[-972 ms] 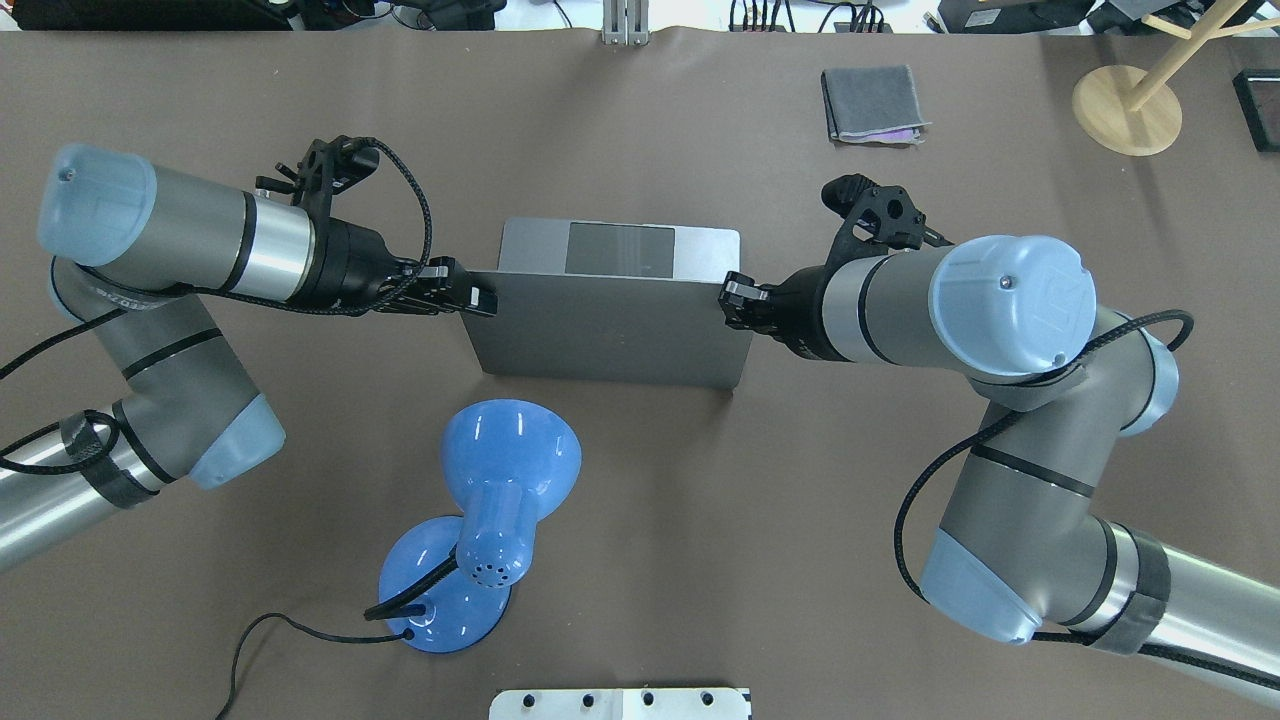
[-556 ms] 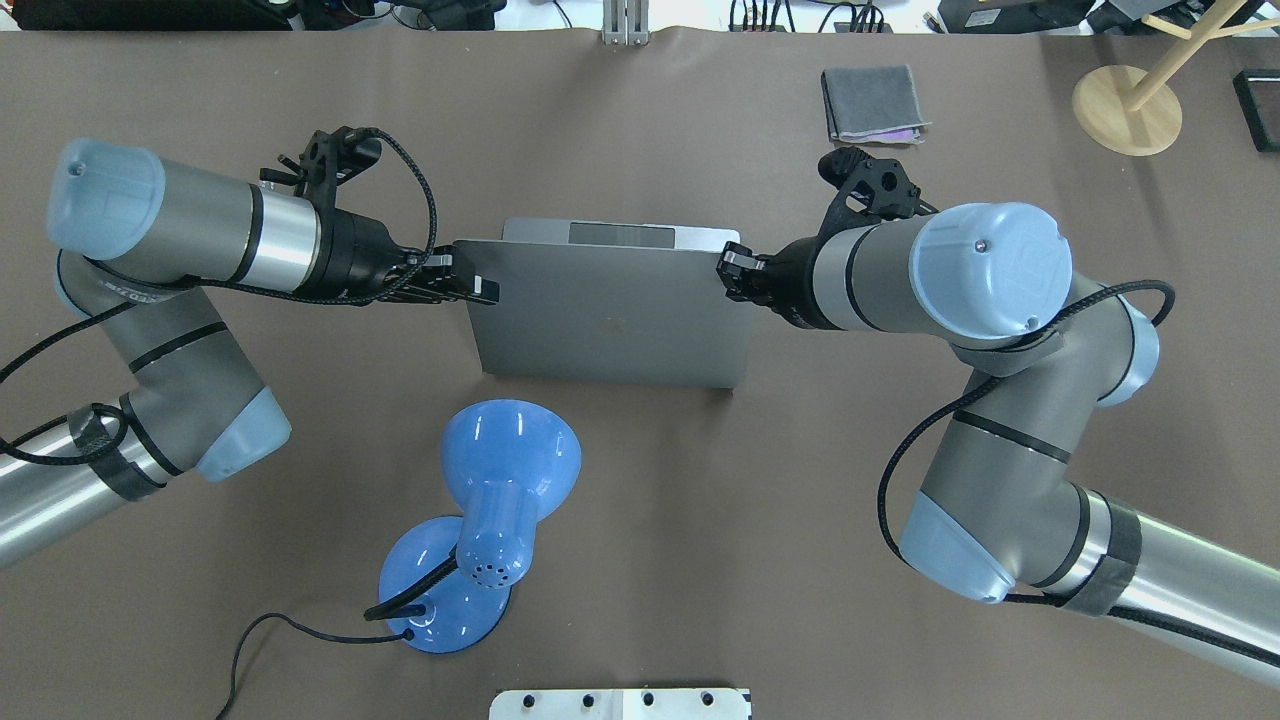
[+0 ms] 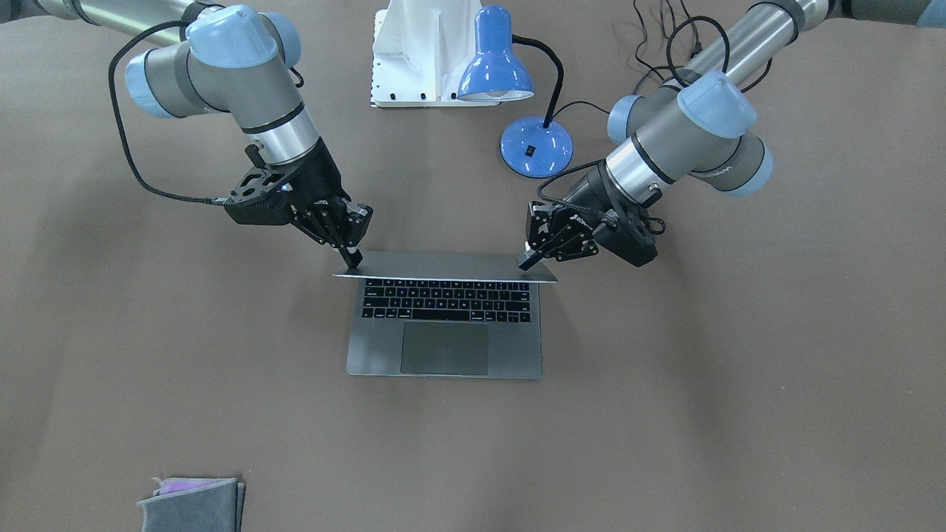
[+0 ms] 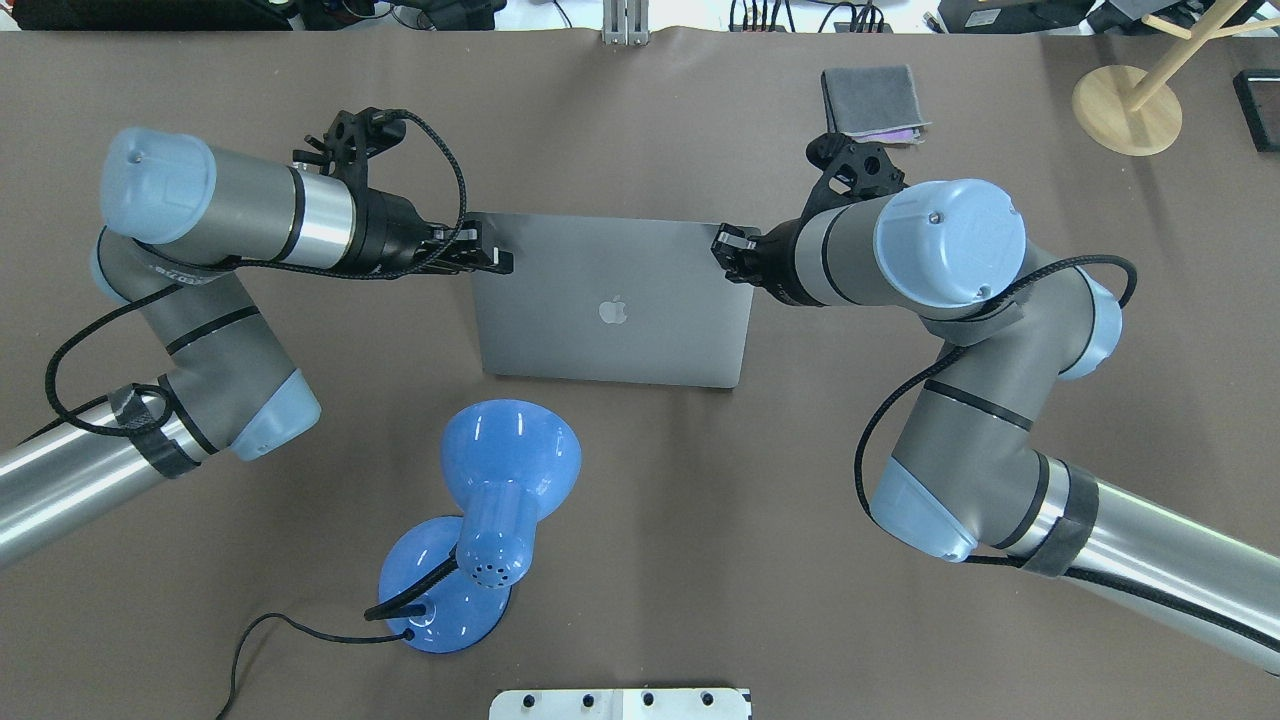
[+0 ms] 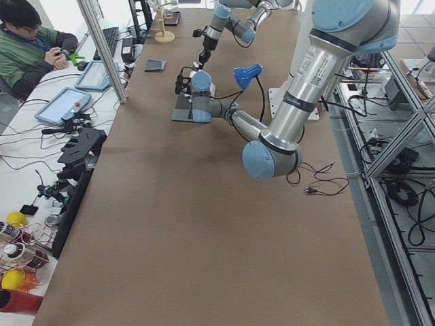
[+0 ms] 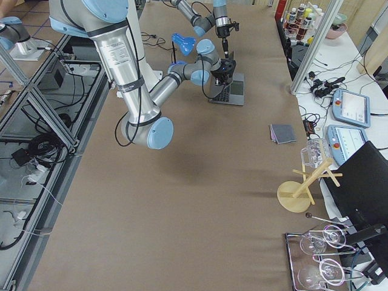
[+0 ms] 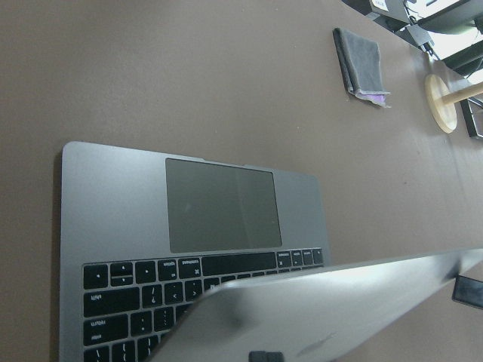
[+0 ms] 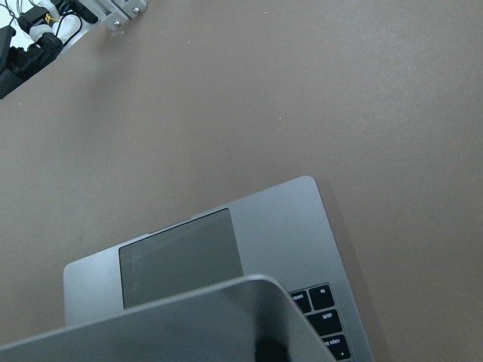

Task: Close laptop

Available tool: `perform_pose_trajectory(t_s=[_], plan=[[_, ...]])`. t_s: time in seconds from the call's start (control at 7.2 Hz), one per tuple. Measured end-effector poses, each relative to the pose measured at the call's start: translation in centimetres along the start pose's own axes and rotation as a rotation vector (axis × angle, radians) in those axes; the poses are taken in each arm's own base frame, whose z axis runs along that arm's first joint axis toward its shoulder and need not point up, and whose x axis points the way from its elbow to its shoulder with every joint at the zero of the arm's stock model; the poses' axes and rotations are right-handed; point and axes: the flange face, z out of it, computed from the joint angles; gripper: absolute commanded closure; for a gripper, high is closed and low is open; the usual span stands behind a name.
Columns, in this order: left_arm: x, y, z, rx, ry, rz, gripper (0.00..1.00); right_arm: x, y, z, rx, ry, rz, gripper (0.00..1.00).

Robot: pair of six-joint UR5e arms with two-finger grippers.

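My left gripper is going to release the laptop's lid once it is in its place, shut flat over the keyboard and trackpad (image 3: pixel 444 315) (image 7: pixel 238 263).
The space-grey laptop (image 4: pixel 640 345) lies mid-table with its lid tilted well forward, apple logo up. In the front-facing view its keyboard and trackpad (image 3: pixel 443 347) still show under the lid's edge. My left gripper (image 4: pixel 490 258) is shut, its tips against the lid's back at the corner on my left (image 3: pixel 526 260). My right gripper (image 4: pixel 733 255) is shut, its tips on the opposite corner (image 3: pixel 353 258). The left wrist view shows the laptop base (image 7: pixel 113 204) with the lid low over the keys. The right wrist view shows the same laptop (image 8: pixel 279 219).
A blue desk lamp (image 4: pixel 510 470) with its cable stands on my side of the laptop. A folded grey cloth (image 4: pixel 872 103) lies far right, a wooden stand (image 4: pixel 1125 108) beyond it. A white mount (image 4: pixel 620 703) sits at the near edge.
Both grippers have moved away from me and down with the lid. The lid has swung from near upright to well over the keyboard, and the trackpad is now hidden in the overhead view.
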Motion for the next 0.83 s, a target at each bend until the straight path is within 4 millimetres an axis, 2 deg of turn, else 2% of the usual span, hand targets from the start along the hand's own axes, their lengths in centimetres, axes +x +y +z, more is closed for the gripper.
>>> perform_pose_trajectory(t_s=[0.28,0.56,0.83], plan=[[-0.3,-2.2,2.6,0.05,-0.079,-0.014,1.0,0.5,-0.6,2.0,0.017,0.034,0.004,1.0],[-2.1,-4.0,5.1,0.098,-0.155,0.003,1.0,0.9,-1.1,3.9,0.037,0.067,0.008,1.0],[-3.8,-4.9,7.7,0.122,-0.226,0.011,1.0,0.8,-1.4,7.4,0.051,0.122,0.013,1.0]])
